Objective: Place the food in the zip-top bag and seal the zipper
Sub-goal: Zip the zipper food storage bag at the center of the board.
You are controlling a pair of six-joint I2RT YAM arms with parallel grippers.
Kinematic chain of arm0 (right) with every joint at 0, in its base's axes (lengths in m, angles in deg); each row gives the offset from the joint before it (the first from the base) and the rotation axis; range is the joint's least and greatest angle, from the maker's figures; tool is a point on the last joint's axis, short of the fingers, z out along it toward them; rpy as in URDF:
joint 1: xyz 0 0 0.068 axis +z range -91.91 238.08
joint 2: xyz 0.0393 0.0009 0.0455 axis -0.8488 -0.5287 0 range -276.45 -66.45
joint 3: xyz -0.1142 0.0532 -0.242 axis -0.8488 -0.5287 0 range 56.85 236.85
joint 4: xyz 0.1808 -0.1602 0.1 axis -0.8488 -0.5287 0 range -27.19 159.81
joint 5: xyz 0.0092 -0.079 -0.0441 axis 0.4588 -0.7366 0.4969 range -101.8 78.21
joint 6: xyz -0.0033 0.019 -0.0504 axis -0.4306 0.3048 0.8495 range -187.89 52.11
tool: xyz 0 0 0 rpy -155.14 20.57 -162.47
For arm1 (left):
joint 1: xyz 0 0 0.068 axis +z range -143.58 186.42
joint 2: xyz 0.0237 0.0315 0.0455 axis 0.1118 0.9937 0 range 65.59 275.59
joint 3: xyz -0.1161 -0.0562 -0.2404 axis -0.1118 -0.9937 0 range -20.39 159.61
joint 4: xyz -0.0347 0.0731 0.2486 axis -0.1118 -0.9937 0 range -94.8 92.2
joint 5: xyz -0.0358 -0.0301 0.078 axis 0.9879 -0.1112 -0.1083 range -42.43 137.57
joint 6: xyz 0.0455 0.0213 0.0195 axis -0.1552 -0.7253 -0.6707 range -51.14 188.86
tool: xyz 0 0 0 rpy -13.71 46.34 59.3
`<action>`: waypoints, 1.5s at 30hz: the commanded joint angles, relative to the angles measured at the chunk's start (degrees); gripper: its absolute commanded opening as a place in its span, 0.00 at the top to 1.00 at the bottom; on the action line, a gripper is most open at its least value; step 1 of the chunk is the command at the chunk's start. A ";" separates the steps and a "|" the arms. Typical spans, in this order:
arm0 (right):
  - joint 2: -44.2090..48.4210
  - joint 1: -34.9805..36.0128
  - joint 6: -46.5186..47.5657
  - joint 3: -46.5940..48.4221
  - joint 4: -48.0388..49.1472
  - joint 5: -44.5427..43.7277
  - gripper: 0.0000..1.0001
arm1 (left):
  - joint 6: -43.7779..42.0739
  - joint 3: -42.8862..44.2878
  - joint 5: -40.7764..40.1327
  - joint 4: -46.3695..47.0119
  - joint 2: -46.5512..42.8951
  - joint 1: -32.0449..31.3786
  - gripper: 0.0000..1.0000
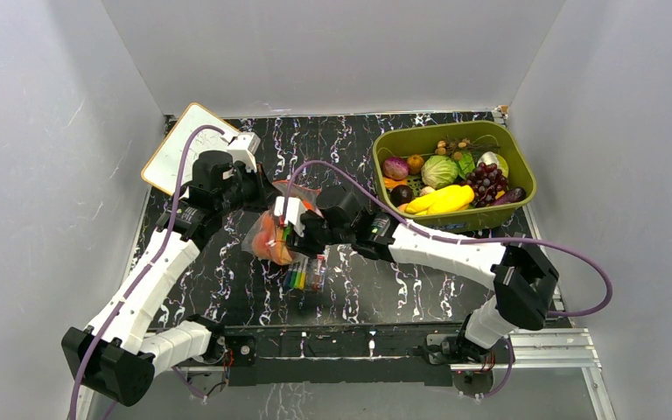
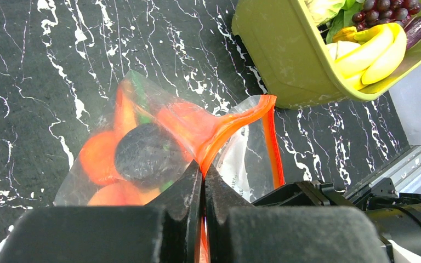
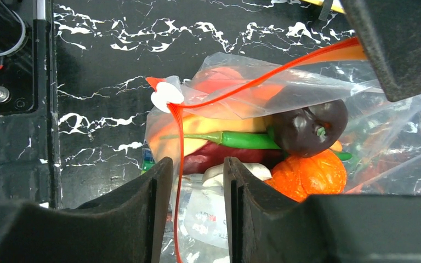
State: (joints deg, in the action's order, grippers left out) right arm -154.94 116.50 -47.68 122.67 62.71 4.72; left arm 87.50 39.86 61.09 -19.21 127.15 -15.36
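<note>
The left gripper is holding the red-orange zipper far from the white slider, so it should open and grip the zipper's end (image 3: pixel 168 97) next to the slider before sealing.
The zip-top bag (image 1: pixel 271 238) hangs lifted between my two grippers, mid-table. In the left wrist view the bag (image 2: pixel 96 170) holds food: orange pieces and a dark round one (image 2: pixel 148 156). My left gripper (image 2: pixel 203 171) is shut on the red-orange zipper (image 2: pixel 271 142) at the mouth. In the right wrist view my right gripper (image 3: pixel 197 170) is open, and the zipper (image 3: pixel 252 82) runs down between its jaws, close to the left finger. A white slider (image 3: pixel 167 96) sits at the strip's bend. A dark purple fruit (image 3: pixel 309 129), an orange pumpkin (image 3: pixel 307 175) and a green chili (image 3: pixel 235 139) lie inside.
An olive-green bin (image 1: pixel 507 149) with more toy food stands at the back right; it also shows in the left wrist view (image 2: pixel 285 60). A pack of coloured markers (image 1: pixel 304 276) lies below the bag. A whiteboard (image 1: pixel 175 149) lies at the back left.
</note>
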 commanded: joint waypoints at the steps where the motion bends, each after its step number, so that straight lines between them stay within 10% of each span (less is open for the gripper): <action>1: -0.55 0.11 -1.41 2.47 3.86 0.71 0.67 | 1.07 1.83 2.28 3.34 -1.26 -0.10 1.00; 6: -0.30 0.09 -2.66 2.30 5.01 1.51 0.99 | 1.41 1.55 2.82 3.48 -1.49 -0.11 1.00; 18: 3.71 -5.20 -11.89 2.21 11.46 -1.78 1.00 | -6.64 0.94 -2.25 5.36 -10.05 -0.10 0.49; 33: 3.06 -11.04 -13.65 7.47 10.52 4.72 1.00 | -21.51 -14.13 14.60 16.94 -21.08 -0.11 0.53; 45: 4.53 -11.22 -13.27 3.95 12.96 8.71 1.00 | -25.44 -24.94 11.17 29.18 -18.68 -0.10 0.56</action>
State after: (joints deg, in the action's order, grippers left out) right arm -153.67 105.59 -60.53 126.24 69.62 11.56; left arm 64.17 15.59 71.95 3.39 108.68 -15.36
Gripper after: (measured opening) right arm 0.009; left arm 0.439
